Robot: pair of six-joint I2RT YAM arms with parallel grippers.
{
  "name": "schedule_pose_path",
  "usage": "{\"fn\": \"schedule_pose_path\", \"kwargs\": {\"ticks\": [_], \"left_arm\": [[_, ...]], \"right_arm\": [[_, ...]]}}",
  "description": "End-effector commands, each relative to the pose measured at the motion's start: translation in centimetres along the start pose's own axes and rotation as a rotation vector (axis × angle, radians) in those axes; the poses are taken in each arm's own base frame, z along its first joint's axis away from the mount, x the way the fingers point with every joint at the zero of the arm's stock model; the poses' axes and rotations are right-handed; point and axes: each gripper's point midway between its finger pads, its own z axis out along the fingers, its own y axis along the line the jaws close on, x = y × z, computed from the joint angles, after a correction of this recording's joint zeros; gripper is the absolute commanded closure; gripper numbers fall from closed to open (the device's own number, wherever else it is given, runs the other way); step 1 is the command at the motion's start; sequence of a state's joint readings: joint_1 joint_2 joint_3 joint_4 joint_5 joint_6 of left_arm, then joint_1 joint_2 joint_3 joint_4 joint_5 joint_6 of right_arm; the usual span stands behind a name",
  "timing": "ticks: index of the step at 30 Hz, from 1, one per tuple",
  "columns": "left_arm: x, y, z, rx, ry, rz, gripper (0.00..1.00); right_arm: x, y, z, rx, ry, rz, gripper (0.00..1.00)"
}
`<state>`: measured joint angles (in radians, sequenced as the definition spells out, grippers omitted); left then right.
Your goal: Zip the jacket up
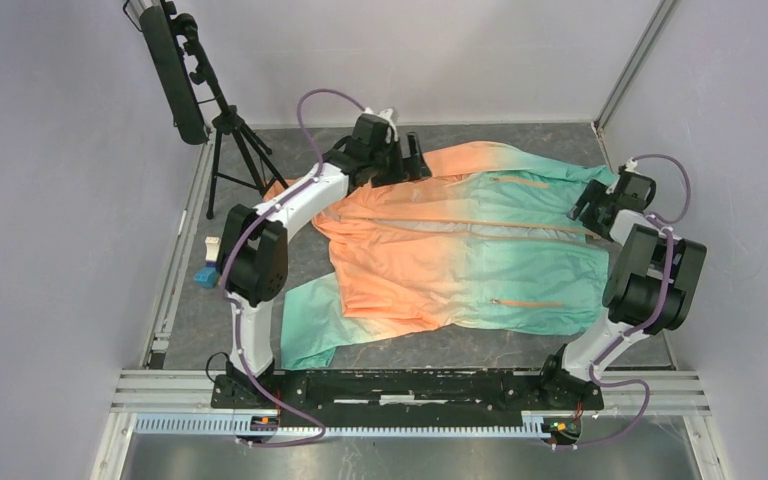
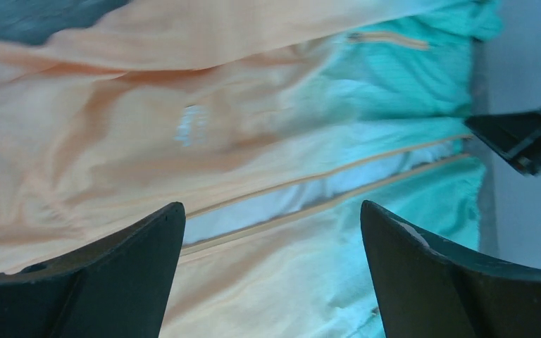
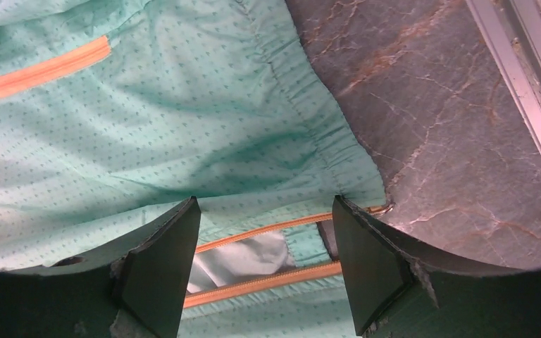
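Note:
I will use my right gripper to pinch the hem corner [image 3: 361, 184] and bring it over, because the end of the upper tape lies at the green hem, far from my left gripper.
The jacket [image 1: 460, 260] lies flat on the table, orange at the left and mint green at the right. Its front zipper [image 1: 500, 230] runs left to right and stands open, with pale lining between the two tapes. My left gripper [image 1: 412, 160] is open and empty above the orange collar end. In the left wrist view [image 2: 271, 211] the open tapes [image 2: 310, 176] pass under it. My right gripper [image 1: 582, 208] is open and empty over the green hem. In the right wrist view [image 3: 264, 204] the two zipper tapes [image 3: 268, 282] lie apart between its fingers.
A tripod with a black panel [image 1: 230, 140] stands at the back left. A blue block [image 1: 205, 275] and a white block [image 1: 213, 245] sit at the left table edge. A metal rail [image 3: 528, 91] borders the marble table past the hem. Walls close in on both sides.

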<state>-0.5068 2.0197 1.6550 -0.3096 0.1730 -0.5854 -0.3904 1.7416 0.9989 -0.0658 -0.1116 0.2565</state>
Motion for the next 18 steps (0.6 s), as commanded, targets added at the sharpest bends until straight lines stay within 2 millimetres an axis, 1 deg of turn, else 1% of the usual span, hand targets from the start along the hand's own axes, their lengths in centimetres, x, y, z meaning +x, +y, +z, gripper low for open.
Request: {"fn": "schedule_pose_path", "kwargs": {"ticks": [1, 2, 4, 7, 10, 12, 16, 18], "left_arm": [[-1.0, -8.9, -3.3, 0.210, -0.025, 0.169, 0.00], [-0.2, -10.2, -3.7, 0.250, 0.002, 0.177, 0.00], [1.8, -12.8, -4.9, 0.330, 0.062, 0.203, 0.00], [4.2, -14.8, -6.9, 0.388, 0.120, 0.248, 0.00], [5.7, -15.5, -8.2, 0.405, 0.126, 0.306, 0.00], [6.1, -15.7, -8.7, 0.403, 0.131, 0.339, 0.00], [6.2, -14.9, -9.2, 0.371, 0.118, 0.389, 0.00], [6.4, -14.4, -9.1, 0.348, 0.117, 0.402, 0.00]], "right_arm": [[-2.2, 0.7, -0.5, -0.058, -0.070, 0.054, 0.24], [-2.4, 0.6, -0.4, -0.058, -0.071, 0.059, 0.25], [-2.5, 0.5, -0.3, -0.058, -0.058, 0.070, 0.29], [-2.3, -0.1, -0.3, -0.032, -0.070, 0.066, 0.38], [-2.4, 0.2, -0.3, -0.045, -0.073, 0.065, 0.47], [-2.4, 0.1, 0.1, -0.043, -0.066, 0.066, 0.49], [-2.1, -0.9, 0.3, 0.025, -0.045, 0.034, 0.48], [-2.0, -1.0, 0.0, 0.042, -0.043, 0.017, 0.44]]}}
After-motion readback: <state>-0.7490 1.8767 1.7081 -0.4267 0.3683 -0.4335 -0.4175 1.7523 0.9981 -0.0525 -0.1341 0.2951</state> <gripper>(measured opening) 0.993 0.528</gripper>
